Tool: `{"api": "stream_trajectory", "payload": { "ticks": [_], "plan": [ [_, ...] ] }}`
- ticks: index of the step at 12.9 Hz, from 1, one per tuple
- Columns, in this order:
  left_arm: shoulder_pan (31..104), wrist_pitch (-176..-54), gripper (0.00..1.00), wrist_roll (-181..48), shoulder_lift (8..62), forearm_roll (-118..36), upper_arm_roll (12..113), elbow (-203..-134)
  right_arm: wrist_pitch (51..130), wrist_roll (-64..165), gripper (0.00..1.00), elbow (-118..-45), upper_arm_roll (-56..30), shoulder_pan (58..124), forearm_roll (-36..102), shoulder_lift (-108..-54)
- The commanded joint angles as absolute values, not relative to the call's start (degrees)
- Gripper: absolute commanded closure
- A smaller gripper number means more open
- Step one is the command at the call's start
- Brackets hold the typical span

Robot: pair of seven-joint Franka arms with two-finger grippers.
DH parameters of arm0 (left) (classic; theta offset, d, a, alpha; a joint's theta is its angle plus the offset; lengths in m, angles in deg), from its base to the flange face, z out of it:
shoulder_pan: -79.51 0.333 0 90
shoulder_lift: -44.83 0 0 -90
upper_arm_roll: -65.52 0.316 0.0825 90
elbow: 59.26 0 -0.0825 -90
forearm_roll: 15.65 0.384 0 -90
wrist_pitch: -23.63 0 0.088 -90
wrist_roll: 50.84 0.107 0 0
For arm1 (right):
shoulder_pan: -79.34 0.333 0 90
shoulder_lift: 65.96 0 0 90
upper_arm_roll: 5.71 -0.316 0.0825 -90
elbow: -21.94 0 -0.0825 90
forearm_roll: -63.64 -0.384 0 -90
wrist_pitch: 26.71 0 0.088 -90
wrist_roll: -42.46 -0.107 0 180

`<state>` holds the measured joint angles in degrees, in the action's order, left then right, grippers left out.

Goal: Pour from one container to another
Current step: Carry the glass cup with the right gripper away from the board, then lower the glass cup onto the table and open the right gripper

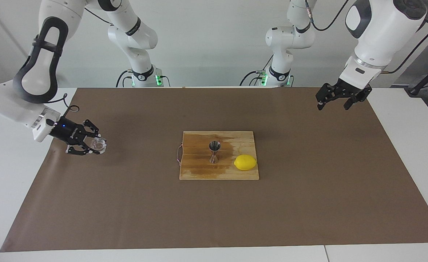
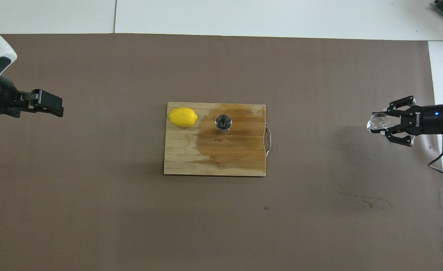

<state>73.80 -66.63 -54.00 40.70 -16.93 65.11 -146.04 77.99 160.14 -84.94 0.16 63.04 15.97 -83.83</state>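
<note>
I will set the clear glass cup, now held low over the brown mat, on the brown mat almost straight below my right gripper's fingertips (image 2: 356, 127).
The clear glass cup (image 1: 100, 144) (image 2: 378, 121) is held in my right gripper (image 1: 95, 146) (image 2: 385, 124), whose fingers are shut on it low over the brown mat (image 1: 126, 203), at the right arm's end of the table. The silver hourglass jigger (image 1: 214, 151) (image 2: 223, 122) stands upright on the wooden board (image 1: 199, 171) (image 2: 214, 162), well apart from the cup. My left gripper (image 1: 333, 105) (image 2: 50, 105) hangs open and empty over the mat near the middle of its edge at the left arm's end, where that arm waits.
A yellow lemon (image 1: 245, 162) (image 2: 182, 117) lies on the board beside the jigger, toward the left arm's end. A dark wet patch spreads over the board around the jigger. A faint stain (image 2: 364, 201) marks the mat near the right arm.
</note>
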Motion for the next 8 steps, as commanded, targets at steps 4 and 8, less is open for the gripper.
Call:
{"api": "stream_trajectory", "payload": {
  "ticks": [4,8],
  "plan": [
    [73.6,-67.2,0.0,-53.9,42.5,-16.0,65.3,-148.2,74.9,172.7,1.0,-84.3,-0.7,59.3,9.4,-90.2],
    [73.6,-67.2,0.0,-53.9,42.5,-16.0,65.3,-148.2,76.3,174.2,1.0,-85.0,-0.6,58.5,6.0,-90.7]
  ]
}}
